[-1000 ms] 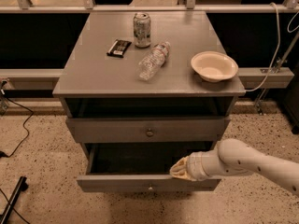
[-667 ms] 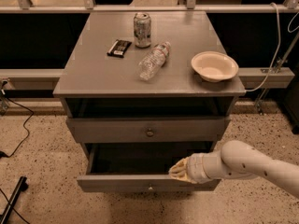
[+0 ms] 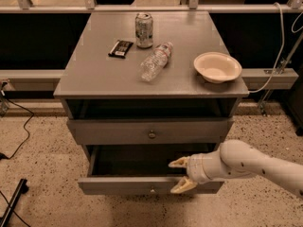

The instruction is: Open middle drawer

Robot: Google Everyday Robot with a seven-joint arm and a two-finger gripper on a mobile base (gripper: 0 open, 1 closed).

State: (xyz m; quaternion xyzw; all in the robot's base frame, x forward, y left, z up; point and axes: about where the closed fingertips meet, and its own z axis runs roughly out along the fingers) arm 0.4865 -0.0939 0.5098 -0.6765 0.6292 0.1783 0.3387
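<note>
My spread fingers loosely straddle the middle drawer's front panel; I will move up, close at the front's top edge [image 3: 172,178] and pull the drawer further out.
The grey cabinet [image 3: 94,82] has two drawer fronts in view. The middle drawer [image 3: 118,185] is the lower one. It is pulled out, showing a dark, deep interior and a small round knob [image 3: 152,190] on its long, low front. My gripper [image 3: 181,175] is at the right part of that front with its fingers spread open. One fingertip [image 3: 177,163] is over the interior and the other [image 3: 180,188] is against the front panel. It holds nothing. The drawer above [image 3: 151,131] has its own knob and stands only slightly out.
On the cabinet top lie a soda can [image 3: 144,30], a clear plastic bottle [image 3: 155,61] on its side, a dark snack bar [image 3: 120,48] and a white bowl [image 3: 217,67]. A cable [image 3: 19,126] runs over the speckled floor at the left. A rail runs behind.
The gripper's fingers have spread apart at the drawer's front edge. The drawer and arm are almost where they were.
</note>
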